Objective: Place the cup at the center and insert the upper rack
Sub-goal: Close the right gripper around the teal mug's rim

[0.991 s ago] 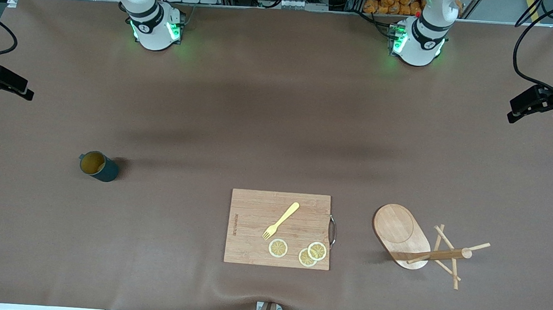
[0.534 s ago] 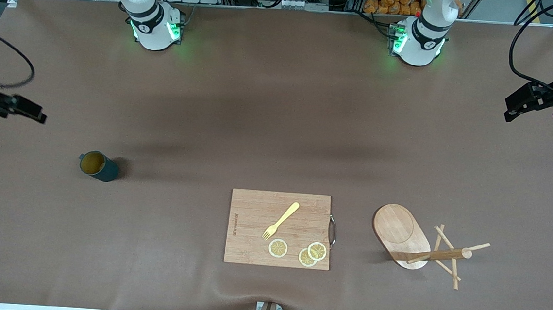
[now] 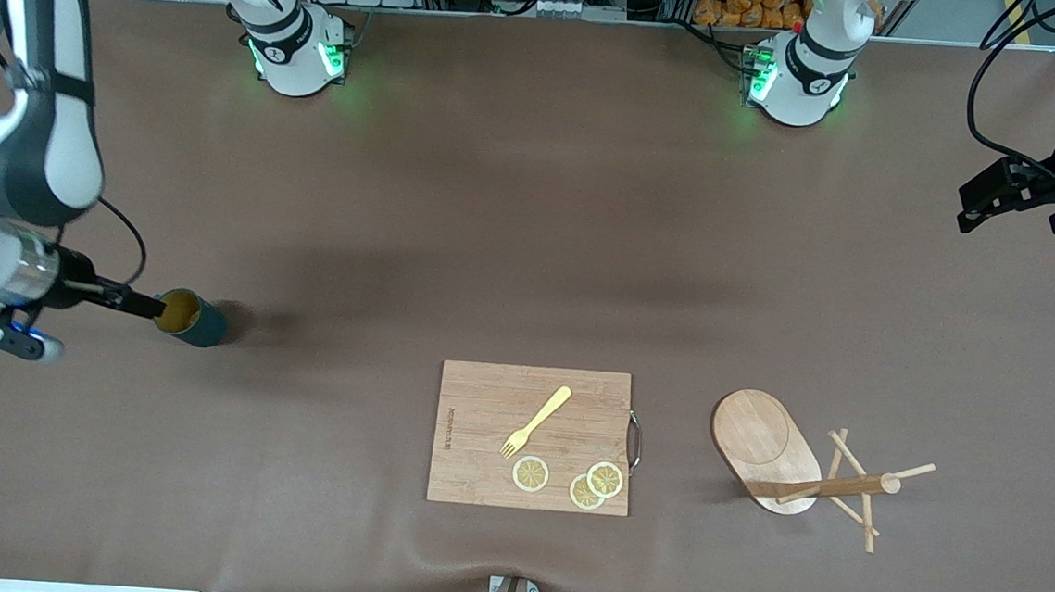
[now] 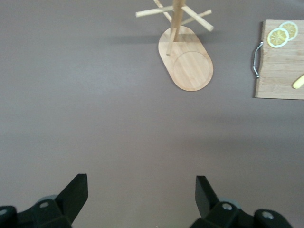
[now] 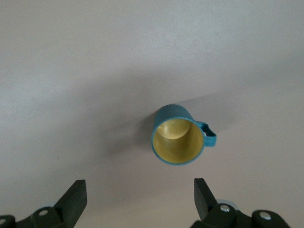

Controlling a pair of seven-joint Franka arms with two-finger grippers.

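Note:
My right gripper is to close next on the cup's rim (image 3: pixel 172 332) (image 5: pixel 153 148) across from the cup's handle, with one finger inside the dark teal cup and one outside.
The dark teal cup (image 3: pixel 192 318) stands upright on the brown table toward the right arm's end, its tan inside showing. In the right wrist view the cup (image 5: pixel 178 140) lies just ahead of the fingers, not between them. My right gripper (image 3: pixel 130 303) (image 5: pixel 138 187) is open and empty, high over the table near the cup. The wooden mug stand (image 3: pixel 766 443) stands on its oval base toward the left arm's end; it also shows in the left wrist view (image 4: pixel 192 66). My left gripper (image 3: pixel 987 200) (image 4: pixel 141 183) is open and empty, over the table's edge at the left arm's end.
A rectangular wooden cutting board (image 3: pixel 483 404) lies near the front middle of the table, with a yellow fork (image 3: pixel 537 419) and three lemon slices (image 3: pixel 531 474) on it. Its metal handle (image 3: pixel 635 441) faces the mug stand.
The right arm has swung in from the table's end and its gripper has come near the cup. The left gripper has shifted slightly. Cup, stand and board have not moved.

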